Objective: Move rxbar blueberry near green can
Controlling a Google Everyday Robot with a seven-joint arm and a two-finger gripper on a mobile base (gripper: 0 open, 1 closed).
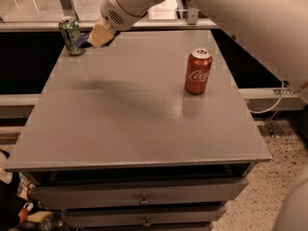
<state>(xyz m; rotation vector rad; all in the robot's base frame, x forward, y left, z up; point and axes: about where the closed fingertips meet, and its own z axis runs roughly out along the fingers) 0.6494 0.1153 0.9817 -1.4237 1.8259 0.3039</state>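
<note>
Next, my gripper should release the rxbar blueberry on the grey table's far edge (92, 46), so that it ends up close beside the green can. It's too early to let go now, as the bar is still held high and short of that spot.
The green can (70, 35) stands upright at the far left corner of the grey table (139, 114). My gripper (98, 35) is at the end of the white arm, just right of the can in the view, but still high and short of the table's far edge. It is shut on the rxbar blueberry (81, 39), whose dark blue end sticks out toward the can and is right at it in the view. Most of the bar is hidden behind the tan fingers (102, 32).
A red Coca-Cola can (198, 71) stands upright on the right half of the table. The white arm (231, 13) spans the top right of the view. Drawers (139, 196) run under the table's front edge. Clutter lies on the floor at lower left.
</note>
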